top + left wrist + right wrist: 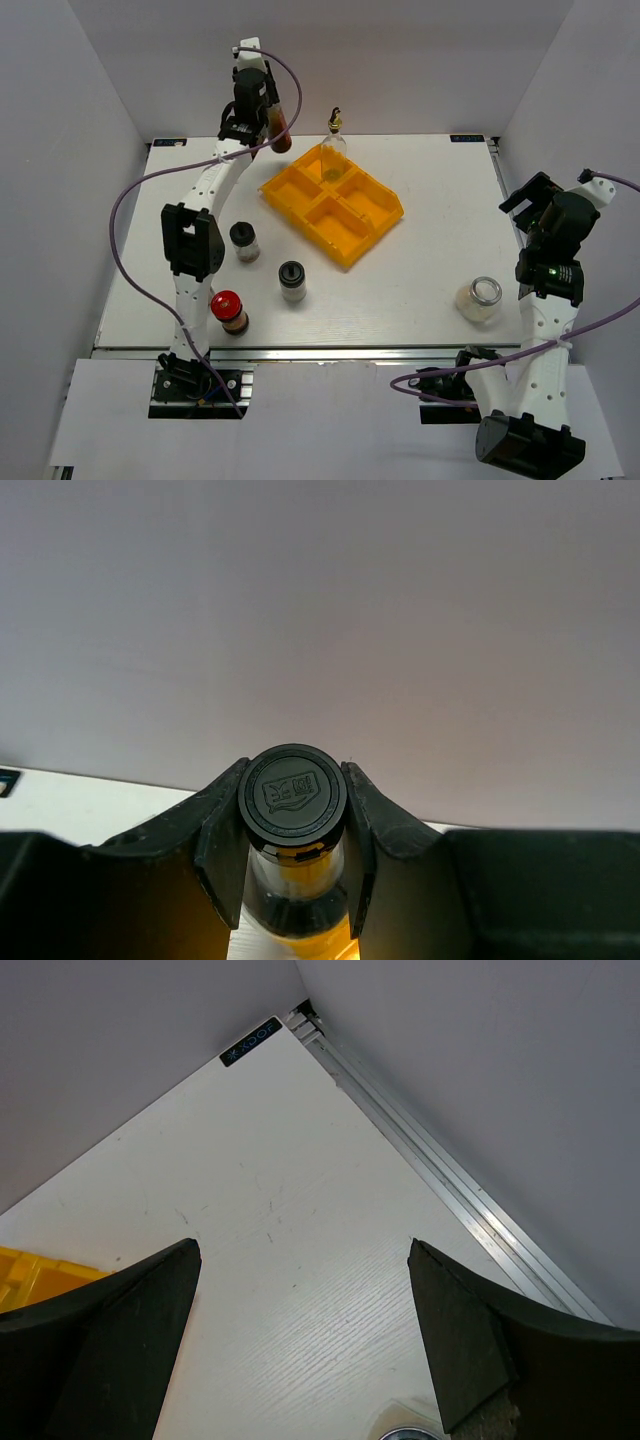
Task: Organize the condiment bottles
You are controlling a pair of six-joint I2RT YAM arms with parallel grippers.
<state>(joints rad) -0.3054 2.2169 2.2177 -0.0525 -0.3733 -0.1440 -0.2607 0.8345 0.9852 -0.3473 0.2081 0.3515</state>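
Observation:
Next, my left gripper lets go of the tall dark-brown bottle in the yellow tray's far compartment [317,172], next to the bottle with the gold spout.
My left gripper [262,118] is shut on the tall dark-brown bottle [279,125] and holds it raised over the table's far left, just left of the tray. In the left wrist view the fingers [222,825] clamp its neck under the black cap [292,792]. The tall clear gold-spouted bottle [333,148] stands in the far compartment of the yellow tray [372,222]. Two black-lidded jars [244,240] [292,280] and a red-lidded jar [229,310] stand at the near left. A silver-lidded jar [480,298] stands at the near right. My right gripper [527,203] is open and empty above it.
White walls enclose the table on three sides. The left arm's links [190,240] pass just left of the near-left jars. The right wrist view shows the table's far right corner with a metal edge rail [450,1175] and a corner of the tray [30,1275].

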